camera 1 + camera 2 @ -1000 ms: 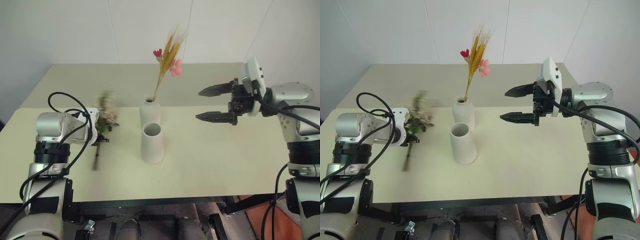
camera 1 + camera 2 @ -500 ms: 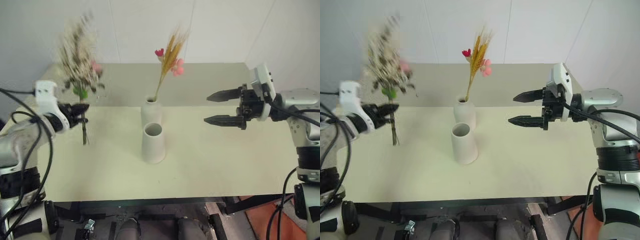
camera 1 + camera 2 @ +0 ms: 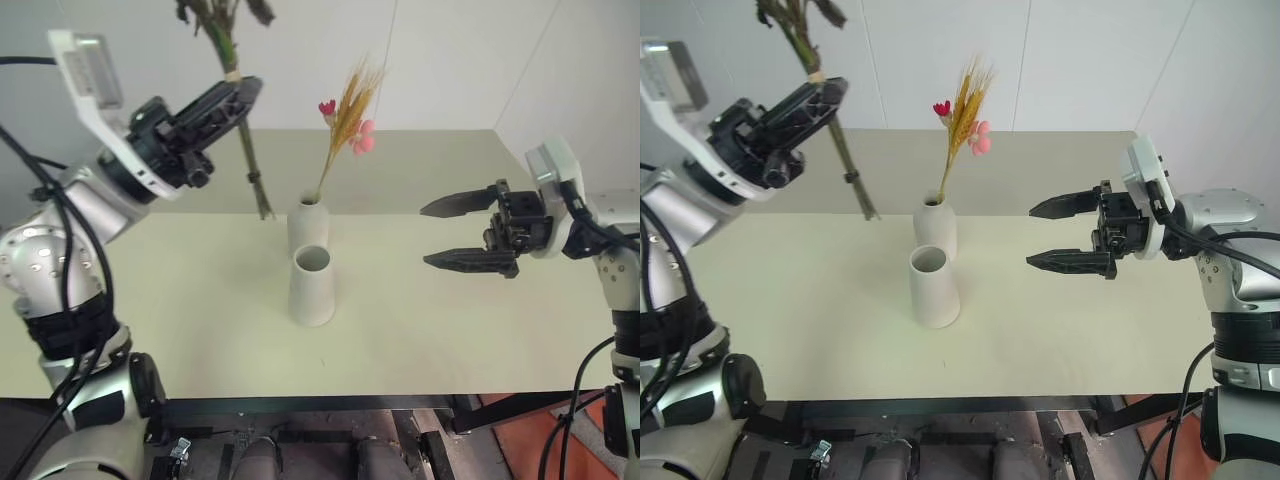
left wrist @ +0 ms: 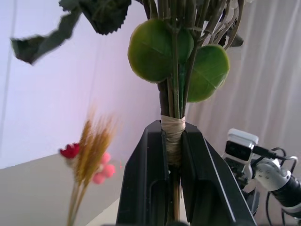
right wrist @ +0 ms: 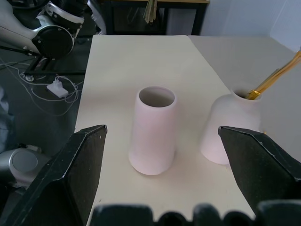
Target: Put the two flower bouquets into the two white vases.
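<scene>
I need to release the bushy bouquet from my left gripper in the wide opening of the cone vase (image 3: 312,260).
My left gripper (image 3: 243,97) is shut on the wrapped stems of the bushy bouquet (image 3: 238,130) and holds it high, left of the vases. The stem ends hang over the table and the flower heads run out past the top of the view. The left wrist view shows its fingers (image 4: 150,174) clamped on the tan binding under round green leaves (image 4: 160,49). The wheat bouquet (image 3: 347,108) stands in the narrow-necked white vase (image 3: 305,225). In front of that vase is the cone vase (image 3: 312,288), its wide mouth holding nothing. My right gripper (image 3: 428,236) hovers open to the right of both vases.
The vases stand mid-table on a pale beige tabletop (image 3: 200,330), which joins a second table (image 3: 420,160) against the white wall. Past the table edge, the right wrist view shows cables and a plug (image 5: 56,87) on the floor.
My left gripper has swung the bushy bouquet up from low over the table's left side to high and upright, nearer the vases. My right gripper drew back a little to the right, still open.
</scene>
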